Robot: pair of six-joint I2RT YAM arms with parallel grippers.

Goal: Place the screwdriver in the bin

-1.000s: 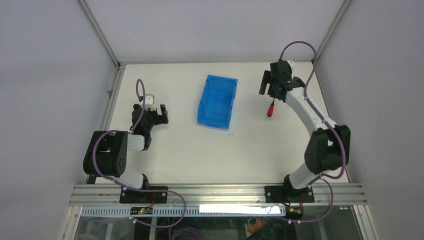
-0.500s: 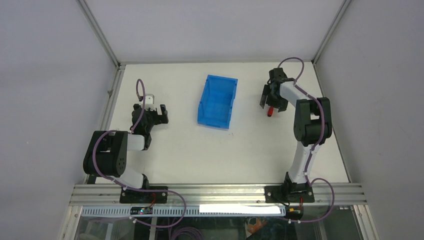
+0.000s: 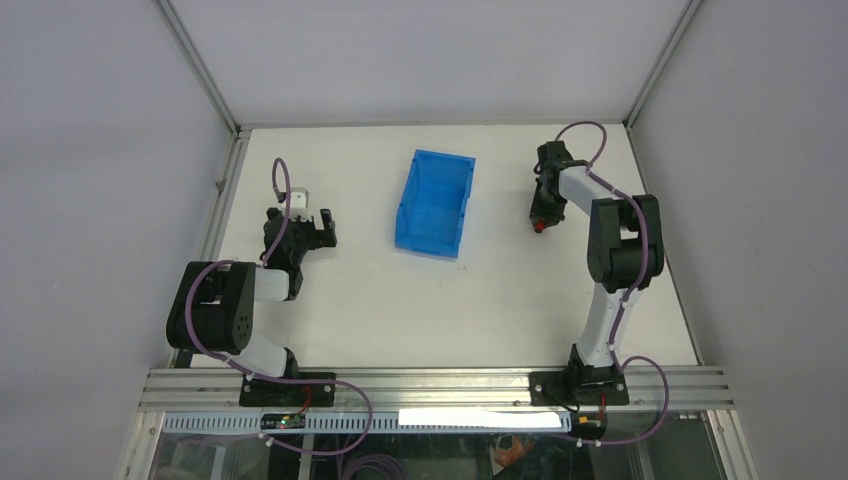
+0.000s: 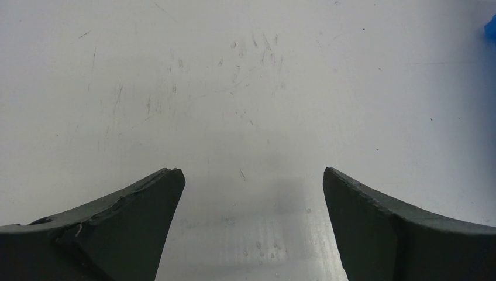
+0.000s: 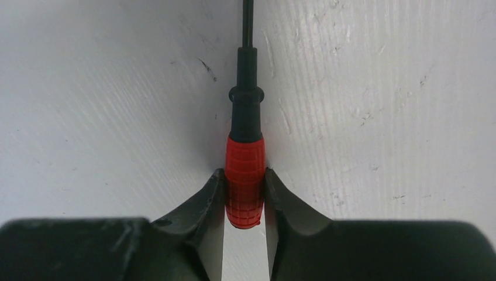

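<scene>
The robot's right gripper should release the screwdriver on the blue bin's bottom (image 3: 432,215), with the screwdriver's red handle close to the bin's near short side.
The screwdriver (image 5: 245,175) lies on the white table, its red handle pinched between both fingertips of my right gripper (image 5: 245,178), which is shut on it. Its black collar and thin shaft run away from the jaws. From above, only the red handle end (image 3: 540,228) peeks out under the right gripper (image 3: 545,208). The blue bin (image 3: 434,203) stands open-topped in the middle of the table, well left of the screwdriver. My left gripper (image 4: 251,175) is open over bare table at the left, also seen from above (image 3: 312,228).
The table (image 3: 360,300) is boxed in by grey walls and a metal frame at its left and back edges. A corner of the blue bin (image 4: 491,28) shows at the far right of the left wrist view.
My right arm folded back and lowered the gripper onto the screwdriver, and its jaws went from wide open to shut on the red handle. The left arm stayed still.
</scene>
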